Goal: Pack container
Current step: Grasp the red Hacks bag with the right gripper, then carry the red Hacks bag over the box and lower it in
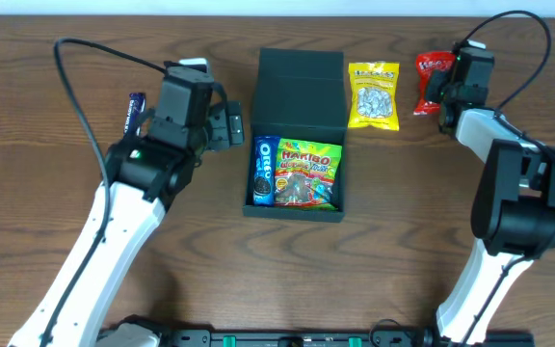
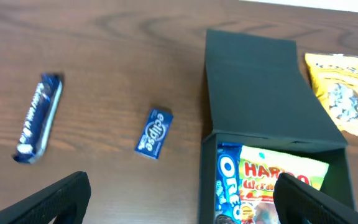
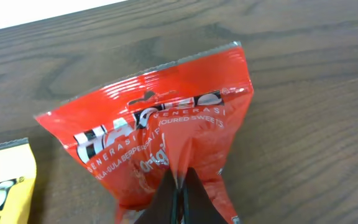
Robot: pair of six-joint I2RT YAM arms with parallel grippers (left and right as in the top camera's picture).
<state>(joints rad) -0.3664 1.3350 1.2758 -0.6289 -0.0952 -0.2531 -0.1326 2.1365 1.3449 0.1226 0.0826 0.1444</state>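
My right gripper will let go of the red snack packet on top of the Haribo bag [image 1: 305, 161] in the dark teal container.
The dark teal container [image 1: 299, 72] sits mid-table with its flap lid open toward the far side. Inside lie an Oreo pack [image 1: 263, 171] and a Haribo bag [image 1: 308, 173]; both also show in the left wrist view, the Oreo pack [image 2: 226, 177] beside the Haribo bag [image 2: 278, 177]. My right gripper [image 3: 179, 190] is shut, pinching a fold of the red snack packet [image 3: 160, 137] at the far right [image 1: 430, 77]. My left gripper [image 2: 179, 199] is open and empty, just left of the container [image 2: 260, 87].
A yellow sweets packet [image 1: 373, 94] lies right of the container lid. A blue Eclipse gum pack [image 2: 154, 132] and a dark blue bar [image 2: 38, 117] lie on the wooden table at the left; the bar also shows overhead [image 1: 134, 113].
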